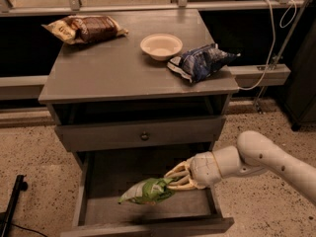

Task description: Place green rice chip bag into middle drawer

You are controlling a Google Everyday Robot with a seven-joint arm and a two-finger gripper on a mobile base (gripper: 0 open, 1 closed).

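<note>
Next, I release the green rice chip bag from my gripper on the open middle drawer's bottom, below the round knob [151, 184].
The green rice chip bag [146, 191] is a crinkly light-green bag held just above the floor of the open middle drawer [98, 211], a wide grey box pulled out below the cabinet. My gripper [174, 180] reaches in from the right on a white arm and is shut on the bag's right end. The bag hangs to the left of the fingers, over the drawer's middle.
On the cabinet top [113, 68] lie a brown-and-yellow bag [86, 28], a white bowl [161, 46] and a dark blue bag [200, 61]. A shut drawer front with a round knob [144, 137] sits above the open drawer. A black post [12, 201] stands at lower left.
</note>
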